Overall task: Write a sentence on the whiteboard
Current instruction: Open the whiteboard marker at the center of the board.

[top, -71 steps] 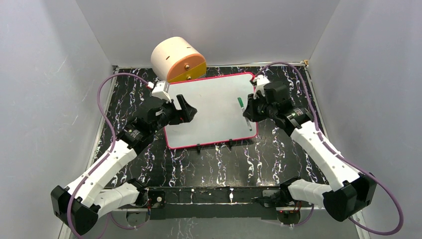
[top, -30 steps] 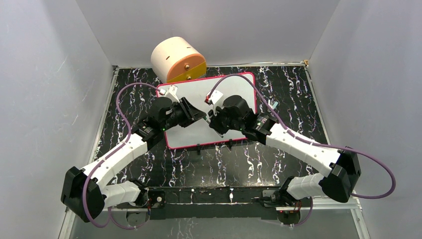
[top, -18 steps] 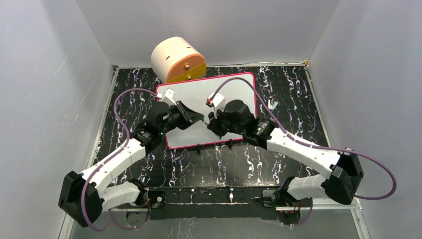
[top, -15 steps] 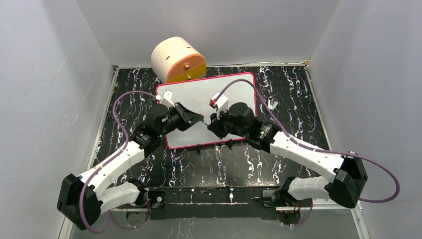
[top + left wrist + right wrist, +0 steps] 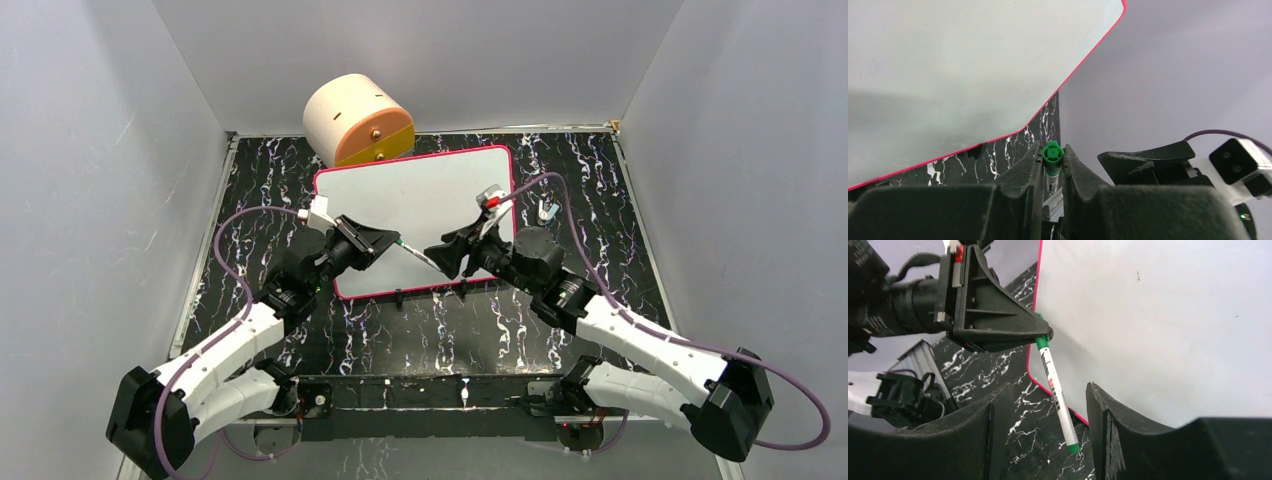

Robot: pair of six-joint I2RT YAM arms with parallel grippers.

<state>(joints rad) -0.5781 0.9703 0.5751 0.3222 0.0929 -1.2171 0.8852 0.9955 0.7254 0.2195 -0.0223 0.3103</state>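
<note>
My right gripper has the marker slanting across its open fingers, so it should line up and grip the marker's white body (image 5: 1064, 415) before my left gripper takes the cap off.
The whiteboard (image 5: 420, 195) lies flat at the back middle, white with a red-pink rim, and no sentence shows on its surface (image 5: 1158, 315). My left gripper (image 5: 390, 240) is shut on one green end of a green-and-white marker (image 5: 416, 252), seen end-on between its fingers (image 5: 1053, 154). The marker (image 5: 1050, 372) slants out over the board's near edge. Its free green end hangs between the spread fingers of my right gripper (image 5: 1049, 390), which is open and touches nothing. The left wrist view shows the blank whiteboard (image 5: 963, 65) above my left gripper (image 5: 1052, 151).
A tan and orange round container (image 5: 358, 120) stands behind the board's far left corner. A small pale object (image 5: 546, 210) lies on the black marbled table (image 5: 600, 200) right of the board. Black clips (image 5: 400, 296) line the board's near edge. Grey walls close in three sides.
The left gripper has closed on the marker. The right gripper has opened, let go of it and drawn back to the right. Both arms have pulled toward the board's near edge.
</note>
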